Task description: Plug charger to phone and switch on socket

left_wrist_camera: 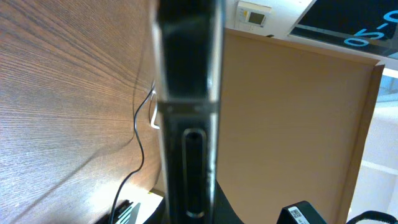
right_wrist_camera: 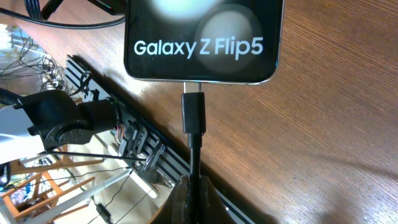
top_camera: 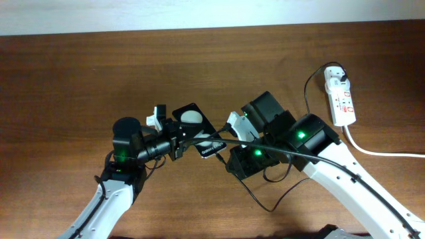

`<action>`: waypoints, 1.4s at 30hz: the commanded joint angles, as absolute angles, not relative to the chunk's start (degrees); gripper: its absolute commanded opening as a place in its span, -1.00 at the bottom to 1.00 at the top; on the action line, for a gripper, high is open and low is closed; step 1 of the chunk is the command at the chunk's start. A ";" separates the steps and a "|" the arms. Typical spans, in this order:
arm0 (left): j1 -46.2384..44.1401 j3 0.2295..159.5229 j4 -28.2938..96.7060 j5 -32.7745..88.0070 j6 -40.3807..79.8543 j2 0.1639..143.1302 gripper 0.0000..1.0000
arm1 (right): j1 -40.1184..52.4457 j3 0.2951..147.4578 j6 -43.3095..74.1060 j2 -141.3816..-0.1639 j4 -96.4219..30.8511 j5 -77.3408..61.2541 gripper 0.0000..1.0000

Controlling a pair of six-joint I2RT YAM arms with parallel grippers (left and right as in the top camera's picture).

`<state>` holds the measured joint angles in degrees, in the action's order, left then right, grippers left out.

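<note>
The plug sits shallow in the phone's port with its metal tip showing, so my right gripper will regrip the cable [right_wrist_camera: 195, 148] behind it and push the plug home.
The phone [top_camera: 196, 128] is black and glossy with two glare spots, and is held tilted above the table. My left gripper [top_camera: 174, 138] is shut on its left edge. In the left wrist view the phone [left_wrist_camera: 186, 93] shows edge-on between the jaws [left_wrist_camera: 189, 208]. My right gripper [top_camera: 224, 149] is shut on the charger cable [right_wrist_camera: 194, 158] just behind the plug tip [right_wrist_camera: 193, 112]. The tip sits at the port in the phone's lettered end [right_wrist_camera: 202, 46]. The cable [top_camera: 265, 204] loops to the white adapter [top_camera: 337, 76] in the socket strip [top_camera: 342, 101] at the far right.
The strip's thick white cord [top_camera: 372, 151] runs off to the right edge. The charger's slack lies on the table in front of the right arm. A brown board [left_wrist_camera: 292, 118] stands beyond the table. Racks and wires [right_wrist_camera: 93, 130] lie past the table's edge.
</note>
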<state>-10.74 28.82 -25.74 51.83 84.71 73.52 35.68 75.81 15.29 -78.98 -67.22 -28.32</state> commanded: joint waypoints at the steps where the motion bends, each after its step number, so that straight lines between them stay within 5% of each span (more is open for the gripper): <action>1: -11.27 29.82 -26.06 56.86 84.36 73.17 -1.00 | 36.05 75.53 15.33 -79.24 -65.04 -27.11 -0.92; 9: -11.25 29.82 -26.06 58.48 84.23 73.17 -1.00 | 36.05 75.53 15.33 -79.24 -63.79 -27.14 -0.88; 13: -11.27 29.82 -26.06 56.97 83.90 73.17 -1.00 | 36.05 75.53 15.33 -79.24 -65.82 -27.16 -0.58; 21: -11.27 29.82 -24.21 51.27 77.49 73.17 -1.00 | 36.05 75.53 15.35 -79.24 -66.89 -33.47 -0.46; 42: -11.22 29.82 -22.70 48.23 87.81 73.17 -1.00 | 36.05 71.99 15.38 -79.24 -62.30 -29.30 -0.43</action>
